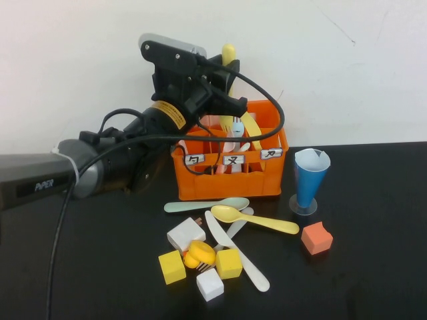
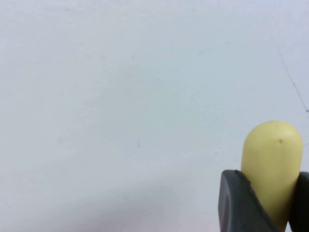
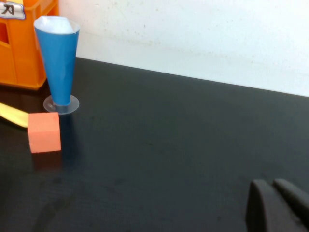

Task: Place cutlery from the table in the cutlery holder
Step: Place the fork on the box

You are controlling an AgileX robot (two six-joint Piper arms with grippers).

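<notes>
Next, I release the pale yellow fork from my left gripper in the orange cutlery holder's middle compartment (image 1: 217, 144), beside the blue fork. The yellow fork is upright above the holder's back now.
My left gripper (image 1: 227, 75) is above the back of the orange cutlery holder (image 1: 230, 181) and is shut on the pale yellow fork (image 1: 229, 53). The fork stands upright, its rounded handle end sticking up above the fingers; its lower part reaches down towards the holder's compartments, partly hidden by the gripper. In the left wrist view the handle end (image 2: 273, 154) sits clamped between the dark fingers of the left gripper (image 2: 265, 198). My right gripper (image 3: 276, 195) is shut and empty, low over the bare black table to the right; a corner of the holder (image 3: 19, 53) shows there.
A blue cone cup (image 1: 310, 175) stands right of the holder, an orange cube (image 1: 316, 238) in front of it. A yellow spoon (image 1: 253, 219), a green spoon (image 1: 207, 205), a white knife (image 1: 240, 257), yellow and white blocks lie in front of the holder.
</notes>
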